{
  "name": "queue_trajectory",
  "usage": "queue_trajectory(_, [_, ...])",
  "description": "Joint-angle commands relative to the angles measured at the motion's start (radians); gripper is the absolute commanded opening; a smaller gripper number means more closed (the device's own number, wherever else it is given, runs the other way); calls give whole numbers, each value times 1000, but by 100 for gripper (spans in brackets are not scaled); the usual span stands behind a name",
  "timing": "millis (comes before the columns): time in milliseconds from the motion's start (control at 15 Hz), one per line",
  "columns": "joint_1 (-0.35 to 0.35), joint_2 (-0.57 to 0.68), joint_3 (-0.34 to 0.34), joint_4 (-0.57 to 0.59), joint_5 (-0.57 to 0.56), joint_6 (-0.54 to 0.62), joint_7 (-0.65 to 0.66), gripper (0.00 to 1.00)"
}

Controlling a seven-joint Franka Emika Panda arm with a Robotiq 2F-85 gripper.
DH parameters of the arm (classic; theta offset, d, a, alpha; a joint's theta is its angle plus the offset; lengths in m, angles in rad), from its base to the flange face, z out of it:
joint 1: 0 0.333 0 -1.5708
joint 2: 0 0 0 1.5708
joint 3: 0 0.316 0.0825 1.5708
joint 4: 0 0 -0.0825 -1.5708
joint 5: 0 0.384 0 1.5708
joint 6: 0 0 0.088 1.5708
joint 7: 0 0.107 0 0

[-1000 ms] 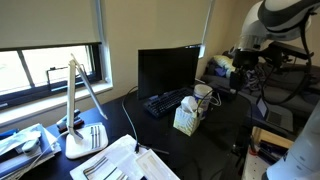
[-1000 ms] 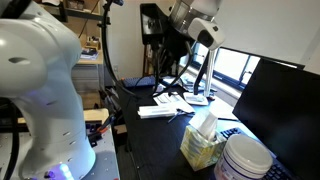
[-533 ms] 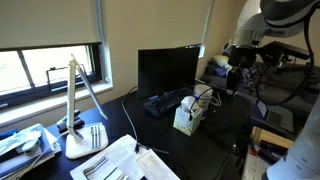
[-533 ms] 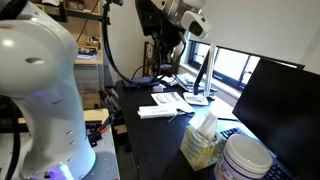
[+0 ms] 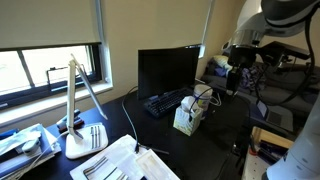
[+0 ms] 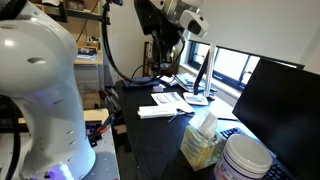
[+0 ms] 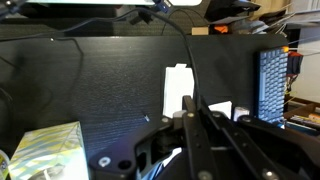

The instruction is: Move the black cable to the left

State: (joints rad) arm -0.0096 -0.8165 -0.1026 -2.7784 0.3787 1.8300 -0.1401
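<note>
The robot's gripper should release the black cable, now held above the dark desk, on the white papers [image 5: 117,156] near the base of the white lamp.
The black cable [image 7: 188,55] is a thin cord in the wrist view. It curves down from the top of the dark desk [image 7: 100,90] and runs into my jaws. My gripper [image 7: 190,108] has its fingers pressed together around the cable. In both exterior views the gripper [image 5: 231,86] [image 6: 164,68] hangs above the desk, beyond the keyboard and the tissue box. The cable is too thin to follow there.
A black monitor [image 5: 168,70] and a black keyboard [image 5: 165,101] stand mid-desk. A tissue box [image 5: 186,118] and a white tub [image 5: 203,97] sit beside them. A white lamp [image 5: 80,110] and papers [image 5: 120,160] lie further along. A white sheet [image 7: 178,85] lies under the gripper.
Between one second ago and half a second ago the arm swung sideways and lowered a little over the desk. Since then the arm has moved only slightly.
</note>
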Motion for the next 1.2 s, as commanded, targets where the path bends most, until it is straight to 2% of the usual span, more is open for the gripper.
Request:
queue_trajectory(0, [114, 98, 92, 29, 70, 105, -1, 1])
queue_trajectory(133, [204, 171, 165, 54, 122, 207, 8, 1])
queue_trajectory(267, [265, 264, 234, 95, 127, 337, 8, 1])
queue_trajectory(467, [291, 407, 295, 163, 56, 516, 23, 1])
queue_trajectory(600, [286, 483, 295, 203, 27, 568, 32, 1])
queue_trajectory(667, [310, 387, 279, 144, 52, 535, 22, 1])
queue_trajectory(733, [308, 420, 279, 159, 50, 541, 21, 5])
queue_trajectory(933, [311, 420, 273, 159, 51, 540, 20, 5])
queue_trajectory(1000, [313, 414, 272, 158, 51, 540, 20, 1])
queue_trajectory(1133, [294, 441, 308, 139, 22, 696, 59, 1])
